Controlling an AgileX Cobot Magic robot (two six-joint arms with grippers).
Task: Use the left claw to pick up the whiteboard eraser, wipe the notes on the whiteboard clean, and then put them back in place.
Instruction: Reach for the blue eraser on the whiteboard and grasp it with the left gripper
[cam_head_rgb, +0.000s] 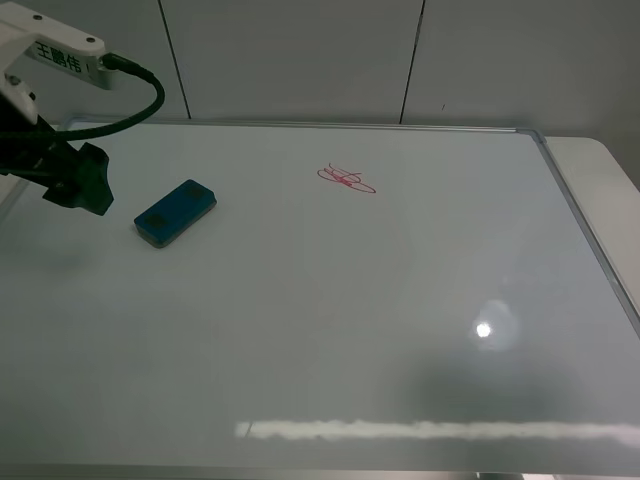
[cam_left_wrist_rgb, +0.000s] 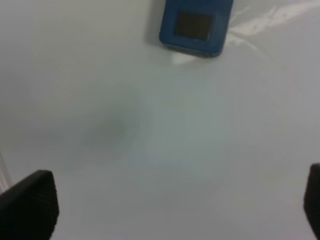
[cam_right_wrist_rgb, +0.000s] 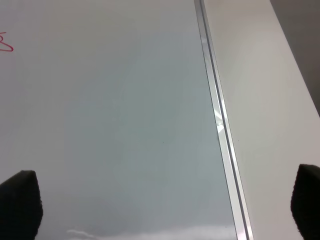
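My left gripper will grip the whiteboard eraser across its long sides, by the dark patch at its near end (cam_head_rgb: 158, 220) (cam_left_wrist_rgb: 194, 24).
The teal-blue whiteboard eraser (cam_head_rgb: 175, 212) lies flat on the left part of the whiteboard (cam_head_rgb: 330, 330); it also shows in the left wrist view (cam_left_wrist_rgb: 196, 26). The red notes (cam_head_rgb: 347, 178) are a small scribble near the board's far middle; their edge shows in the right wrist view (cam_right_wrist_rgb: 4, 43). My left claw (cam_head_rgb: 85, 190) hangs just left of the eraser, apart from it, open and empty, its fingertips (cam_left_wrist_rgb: 30, 205) spread wide over bare board. My right gripper (cam_right_wrist_rgb: 165, 205) is open and empty over the board's right frame; it is out of the high view.
The board's silver frame (cam_right_wrist_rgb: 217, 120) runs along its right edge, with white tabletop (cam_head_rgb: 600, 165) beyond. A grey panelled wall (cam_head_rgb: 300, 55) stands behind. A black cable (cam_head_rgb: 140, 100) loops off the left arm. Lamp glare (cam_head_rgb: 485, 328) marks the board.
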